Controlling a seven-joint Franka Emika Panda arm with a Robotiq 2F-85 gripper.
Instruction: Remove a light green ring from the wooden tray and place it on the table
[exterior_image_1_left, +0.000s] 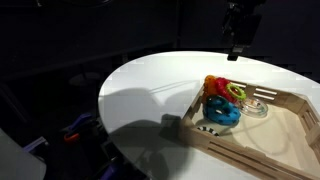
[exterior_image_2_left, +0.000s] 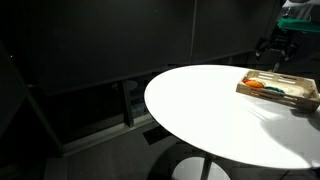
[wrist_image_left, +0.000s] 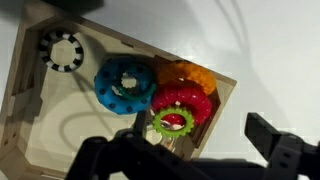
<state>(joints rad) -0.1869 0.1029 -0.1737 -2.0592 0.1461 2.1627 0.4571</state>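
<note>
The light green ring's side (exterior_image_1_left: 241, 97) (wrist_image_left: 158, 128) that faces the pale round piece, away from the red ring, is the part my gripper should close on.
The light green ring (wrist_image_left: 173, 122) lies in the wooden tray (wrist_image_left: 25, 105), leaning on a red ring (wrist_image_left: 185, 100), with an orange ring (wrist_image_left: 188, 73) and a larger blue ring (wrist_image_left: 125, 82) beside it. In an exterior view the green ring (exterior_image_1_left: 237, 92) sits on top of the ring pile in the tray (exterior_image_1_left: 250, 150) on the white table (exterior_image_1_left: 150, 85). My gripper (exterior_image_1_left: 238, 45) hangs well above the pile, open and empty. In the wrist view its dark fingers (wrist_image_left: 190, 155) straddle the green ring from above. The tray (exterior_image_2_left: 282, 90) and gripper (exterior_image_2_left: 278, 50) are small in an exterior view.
A black-and-white striped ring (wrist_image_left: 62, 50) lies in the tray's near corner. A pale round piece (exterior_image_1_left: 257, 108) lies in the tray beside the pile. The tray sits near the table's edge, with bare white tabletop (wrist_image_left: 270, 60) next to it. The surroundings are dark.
</note>
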